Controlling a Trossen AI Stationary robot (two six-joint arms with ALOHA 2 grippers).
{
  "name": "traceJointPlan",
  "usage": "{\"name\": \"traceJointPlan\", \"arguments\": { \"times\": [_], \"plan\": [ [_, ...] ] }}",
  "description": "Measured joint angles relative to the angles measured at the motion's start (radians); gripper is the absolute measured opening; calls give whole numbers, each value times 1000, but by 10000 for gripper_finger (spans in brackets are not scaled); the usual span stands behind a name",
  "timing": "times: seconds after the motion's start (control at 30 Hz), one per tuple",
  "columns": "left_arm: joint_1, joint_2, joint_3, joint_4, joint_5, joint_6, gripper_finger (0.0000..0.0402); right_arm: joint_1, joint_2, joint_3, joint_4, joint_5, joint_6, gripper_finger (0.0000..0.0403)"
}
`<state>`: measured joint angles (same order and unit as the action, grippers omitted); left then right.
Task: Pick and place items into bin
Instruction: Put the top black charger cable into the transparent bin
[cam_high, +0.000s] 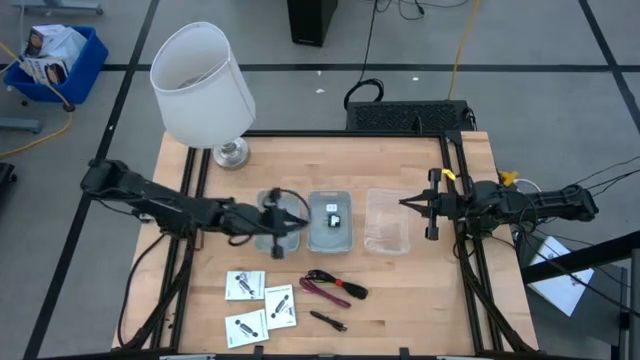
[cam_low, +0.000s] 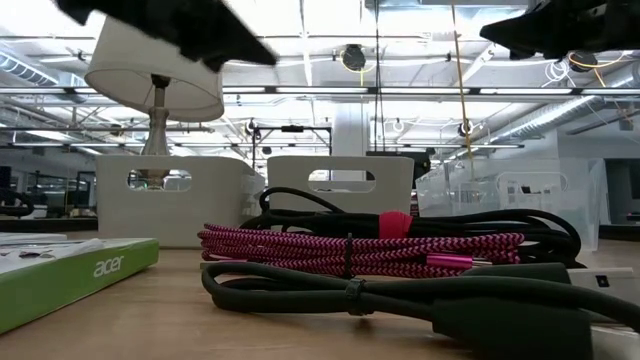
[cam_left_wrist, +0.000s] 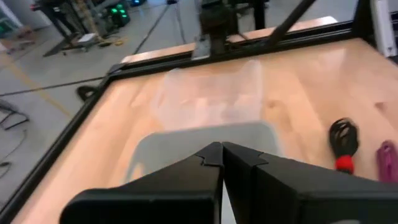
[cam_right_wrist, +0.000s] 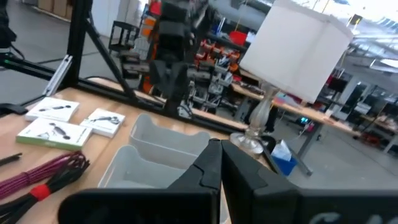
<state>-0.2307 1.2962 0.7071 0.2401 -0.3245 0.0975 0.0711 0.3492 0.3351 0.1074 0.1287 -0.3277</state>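
My left gripper will grip the black strands (cam_high: 327, 278) of the red-and-black cable bundle, beside the bundle's red band on the side of the white packets.
Three white square packets (cam_high: 262, 306) lie near the table's near edge, also in the right wrist view (cam_right_wrist: 62, 121). The red-and-black cable bundle (cam_high: 332, 288) lies to their right, and fills the low view (cam_low: 380, 250). A small bundled black cable (cam_high: 328, 320) lies nearer still. Small black and white pieces (cam_high: 334, 215) sit in the middle grey bin (cam_high: 330, 236). My left gripper (cam_high: 296, 222) (cam_left_wrist: 221, 149) is shut above the left grey bin (cam_high: 268, 240). My right gripper (cam_high: 405, 203) (cam_right_wrist: 219, 146) is shut, at the clear bin's (cam_high: 388, 232) right side.
A big white lamp (cam_high: 203, 85) stands at the table's far left corner. Three bins stand in a row across the middle. A green box (cam_low: 70, 275) lies at the near left in the low view. Black frame rails (cam_high: 455, 180) border the table.
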Motion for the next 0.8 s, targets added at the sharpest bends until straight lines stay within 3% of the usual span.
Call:
{"name": "traceJointPlan", "arguments": {
  "times": [0.3, 0.5, 0.63, 0.8],
  "plan": [
    [-111, 297, 330, -65, -29, 48, 9, 0, -6, 0, -45, -1, 156, 2],
    [-146, 427, 526, -263, -110, -50, 66, 16, -6, 0, -66, -3, 240, 1],
    [-159, 497, 608, -418, -37, -137, 120, 28, -6, -5, -67, -23, 287, 1],
    [-173, 572, 626, -464, 91, -201, 172, 34, -7, -68, 41, -56, 288, 1]
  ]
}}
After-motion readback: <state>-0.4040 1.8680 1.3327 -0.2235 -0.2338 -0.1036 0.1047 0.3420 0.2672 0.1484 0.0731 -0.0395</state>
